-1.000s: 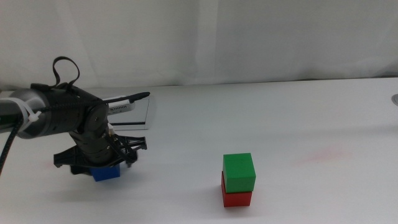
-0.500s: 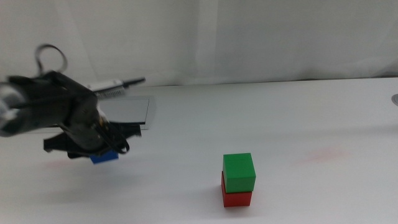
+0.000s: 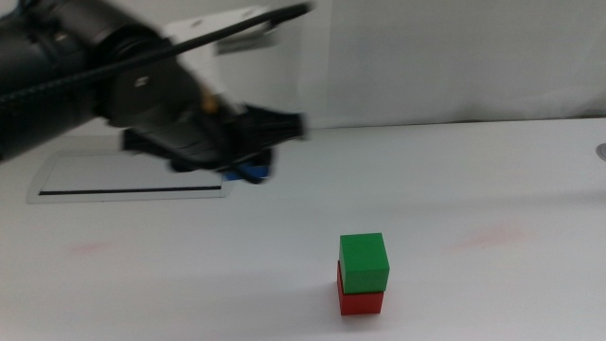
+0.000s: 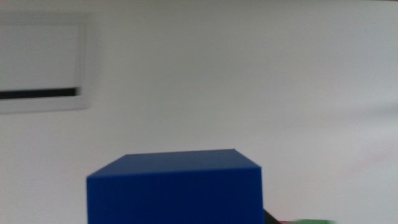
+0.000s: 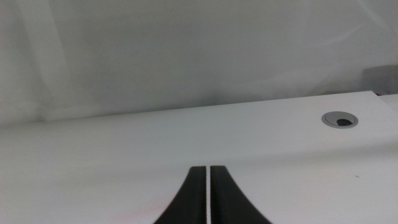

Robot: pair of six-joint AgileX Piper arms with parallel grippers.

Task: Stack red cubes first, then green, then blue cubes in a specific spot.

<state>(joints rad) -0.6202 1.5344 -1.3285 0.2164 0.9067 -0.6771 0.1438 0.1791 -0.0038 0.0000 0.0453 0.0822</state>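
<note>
The blue cube will go from my left gripper on top of the green cube (image 3: pixel 369 236), as the stack's highest block.
The green cube (image 3: pixel 364 260) sits squarely on the red cube (image 3: pixel 360 300) on the white tabletop at the front centre-right. My left gripper (image 3: pixel 248 157) hangs in the air up and to the left of that stack, shut on the blue cube (image 3: pixel 250 171), of which only a small corner peeks out below the jaws. In the left wrist view the blue cube (image 4: pixel 175 186) fills the lower middle, and a sliver of the green cube (image 4: pixel 305 221) shows at the bottom edge. My right gripper (image 5: pixel 208 194) is shut, out of the middle view.
A grey-rimmed rectangular panel (image 3: pixel 133 176) lies flat at the back left, also seen in the left wrist view as the panel (image 4: pixel 41 65). Faint pink smudges (image 3: pixel 494 234) mark the table right of the stack. A round grey grommet (image 5: pixel 340 120) sits near the right edge.
The left arm has lifted the blue cube off the table and swung it up and to the right, toward the stack. The red and green cubes have not moved.
</note>
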